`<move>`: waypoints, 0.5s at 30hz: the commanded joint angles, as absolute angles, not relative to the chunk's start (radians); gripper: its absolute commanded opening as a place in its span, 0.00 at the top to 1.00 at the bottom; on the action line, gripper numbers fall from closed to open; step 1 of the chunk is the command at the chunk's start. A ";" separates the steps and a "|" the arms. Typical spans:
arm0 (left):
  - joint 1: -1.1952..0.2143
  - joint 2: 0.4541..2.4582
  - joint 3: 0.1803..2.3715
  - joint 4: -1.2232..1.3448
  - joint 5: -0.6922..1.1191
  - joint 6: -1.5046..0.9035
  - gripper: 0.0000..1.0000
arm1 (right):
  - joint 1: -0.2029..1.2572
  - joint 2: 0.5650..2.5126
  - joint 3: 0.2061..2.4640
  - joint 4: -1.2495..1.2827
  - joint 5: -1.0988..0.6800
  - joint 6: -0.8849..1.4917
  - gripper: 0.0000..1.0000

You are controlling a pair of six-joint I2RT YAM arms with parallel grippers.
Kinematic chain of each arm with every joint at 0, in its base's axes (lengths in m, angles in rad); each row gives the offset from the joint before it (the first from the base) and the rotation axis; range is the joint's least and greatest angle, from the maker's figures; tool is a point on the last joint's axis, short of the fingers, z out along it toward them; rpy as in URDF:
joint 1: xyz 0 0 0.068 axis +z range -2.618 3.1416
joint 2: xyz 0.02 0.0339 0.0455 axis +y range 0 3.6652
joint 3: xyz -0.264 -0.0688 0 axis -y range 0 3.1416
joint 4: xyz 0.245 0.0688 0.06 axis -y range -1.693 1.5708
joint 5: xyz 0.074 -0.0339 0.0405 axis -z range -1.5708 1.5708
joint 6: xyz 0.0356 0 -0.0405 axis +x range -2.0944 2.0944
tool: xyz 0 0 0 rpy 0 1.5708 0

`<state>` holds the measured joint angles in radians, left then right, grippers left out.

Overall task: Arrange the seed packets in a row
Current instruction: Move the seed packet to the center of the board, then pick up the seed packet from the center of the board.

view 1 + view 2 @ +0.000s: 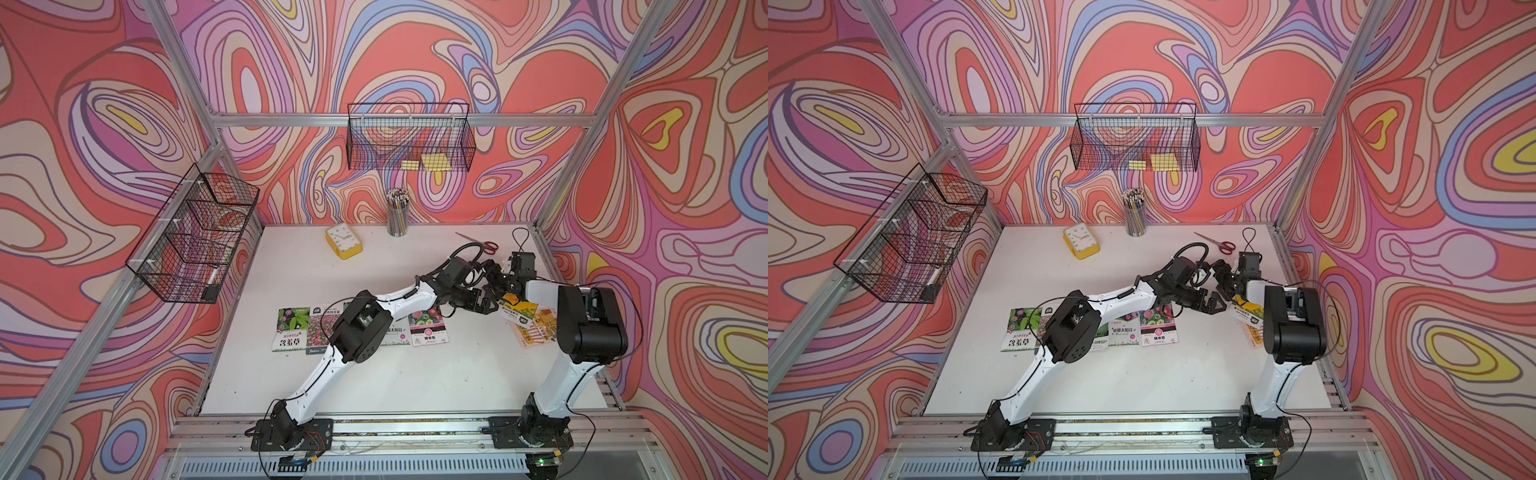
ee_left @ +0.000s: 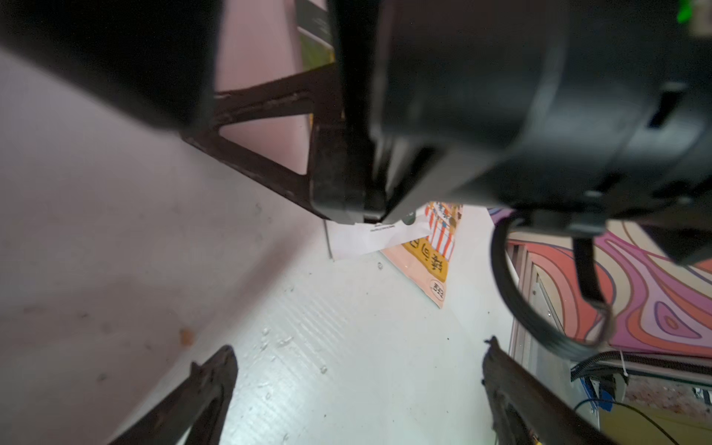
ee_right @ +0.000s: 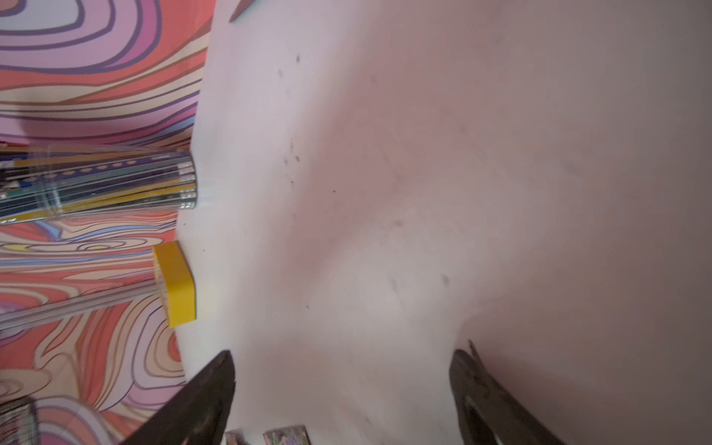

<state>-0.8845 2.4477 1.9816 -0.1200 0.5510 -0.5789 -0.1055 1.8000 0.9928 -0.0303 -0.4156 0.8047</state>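
I need to grip the white label end (image 1: 510,314) (image 2: 370,239) of the yellow-and-white packet with my left gripper, to bring that packet over to the row.
Several seed packets lie side by side mid-table: a leafy green one (image 1: 291,328) (image 1: 1021,328), one with a white label band (image 1: 1123,330) and a pink-flower one (image 1: 428,328) (image 1: 1158,324); my left arm hides others between them. To the right, a yellow-and-white packet (image 1: 517,312) (image 2: 366,239) overlaps an orange shop-print packet (image 1: 536,332) (image 2: 427,262). My left gripper (image 1: 482,305) (image 2: 356,352) is open just left of this pair, nothing between its fingers. My right gripper (image 1: 494,282) (image 3: 345,356) is open above the pair's far edge, facing left over bare table.
At the back of the table stand a yellow-cased clock (image 1: 343,243) (image 3: 175,285) and a pencil cup (image 1: 397,212), with red-handled scissors (image 1: 482,245) at the back right. Wire baskets hang on the back wall (image 1: 409,137), holding yellow sticky-note pads (image 1: 434,161), and on the left wall (image 1: 195,232).
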 commanded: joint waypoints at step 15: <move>-0.850 2.566 2.063 -0.098 0.581 -0.718 0.01 | -0.346 1.731 1.043 -0.418 0.037 0.671 0.02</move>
<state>-0.8448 2.5320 2.0396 -0.0971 0.5591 -0.6819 -0.3149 1.7027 1.0214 -0.3946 0.0174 0.6895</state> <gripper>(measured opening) 0.992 0.982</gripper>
